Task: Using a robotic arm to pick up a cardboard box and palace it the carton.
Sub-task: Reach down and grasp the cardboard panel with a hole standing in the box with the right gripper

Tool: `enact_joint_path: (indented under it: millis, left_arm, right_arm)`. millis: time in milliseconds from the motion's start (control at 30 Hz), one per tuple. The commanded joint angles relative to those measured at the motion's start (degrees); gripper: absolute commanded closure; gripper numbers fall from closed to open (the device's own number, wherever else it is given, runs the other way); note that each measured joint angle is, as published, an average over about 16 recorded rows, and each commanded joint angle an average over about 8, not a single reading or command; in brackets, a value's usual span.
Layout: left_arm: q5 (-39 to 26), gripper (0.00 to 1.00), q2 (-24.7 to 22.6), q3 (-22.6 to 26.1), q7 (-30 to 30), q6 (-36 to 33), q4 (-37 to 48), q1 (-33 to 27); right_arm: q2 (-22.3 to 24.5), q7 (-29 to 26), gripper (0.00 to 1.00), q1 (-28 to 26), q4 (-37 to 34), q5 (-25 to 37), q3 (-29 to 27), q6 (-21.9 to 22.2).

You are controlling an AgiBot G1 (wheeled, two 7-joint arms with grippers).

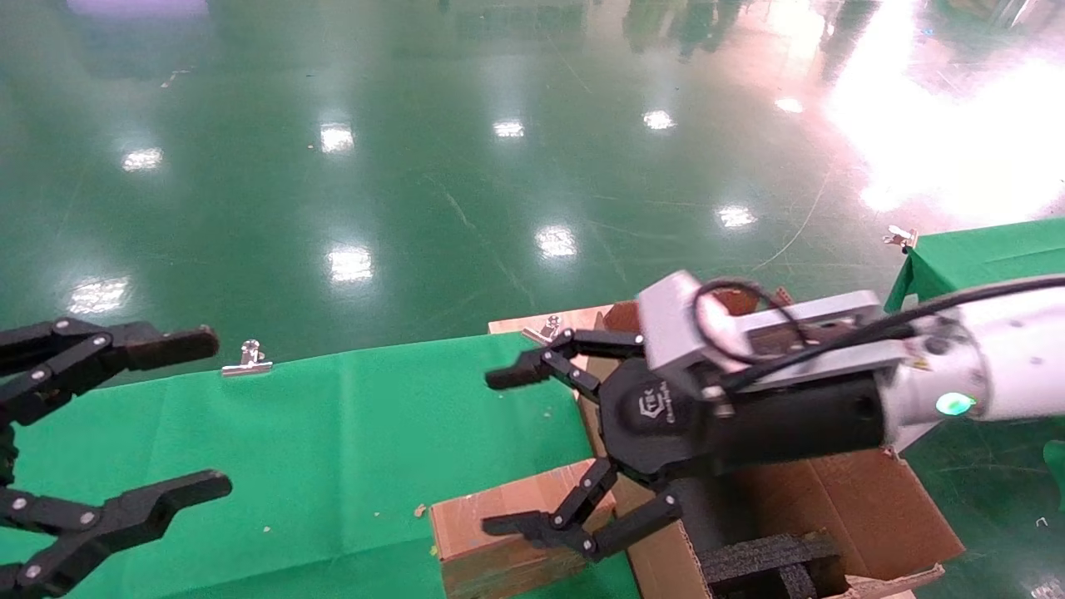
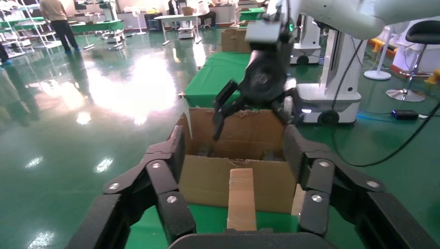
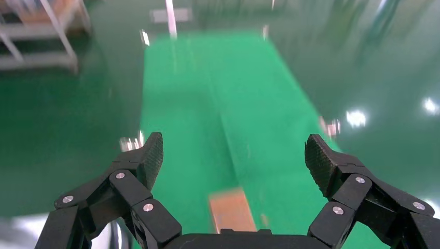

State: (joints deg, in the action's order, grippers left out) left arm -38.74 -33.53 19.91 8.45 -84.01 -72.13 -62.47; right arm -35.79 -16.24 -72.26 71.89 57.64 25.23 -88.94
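Next, I close my right gripper on the end (image 1: 601, 507) nearest the carton of the small brown cardboard box, with its fingers across the box's long sides.
The small brown cardboard box (image 1: 499, 537) lies on the green table (image 1: 333, 449), touching the large carton's (image 1: 857, 507) left wall. My right gripper (image 1: 491, 452), black on the white robotic arm (image 1: 998, 366), hovers open and empty well above the carton, to the right of the box. In the right wrist view the gripper (image 3: 234, 155) is wide open with the box (image 3: 232, 210) below it. My left gripper (image 1: 218, 413), all black, is open and empty at the table's left end. In the left wrist view it (image 2: 233, 150) frames the box (image 2: 242, 199), the carton (image 2: 207, 179) and the right gripper (image 2: 228, 111).
Black foam inserts (image 1: 765, 559) sit inside the carton. Metal clips (image 1: 246, 359) (image 1: 545, 329) hold the cloth at the table's far edge. A second green-covered table (image 1: 982, 254) stands at the far right. Shiny green floor (image 1: 466, 150) lies beyond.
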Motion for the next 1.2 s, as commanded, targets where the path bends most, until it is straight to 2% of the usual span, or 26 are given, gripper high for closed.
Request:
enact_joint_path:
  millis: [33,233,433,833,1200]
  left_arm:
    - [0.0,1.0,0.0,0.0,0.0,0.0,0.0,0.0]
    - [0.0,1.0,0.0,0.0,0.0,0.0,0.0,0.0]
    - [0.01,1.0,0.0,0.01,0.0,0.0,0.0,0.0]
    - [0.01,1.0,0.01,0.02,-0.01,0.0,0.0,0.0]
    - [0.01,1.0,0.01,0.02,-0.01,0.01,0.0,-0.01]
  right_arm:
    - [-0.45,-1.49,0.0,-2.71,-0.45,3.99,1.96,-0.98]
    - [-3.76,-0.71,0.0,-9.47,-4.35,11.79,9.66,-1.91]
    - [-7.35,2.44,0.0,-13.94,-8.72,15.74,17.29,-2.03]
    - [-14.18,7.93,0.0,-21.28,-15.87,19.13,30.43,-2.0]
    - [-20.43,11.47,0.0,-26.99,-20.9,21.94,39.48,-1.67]
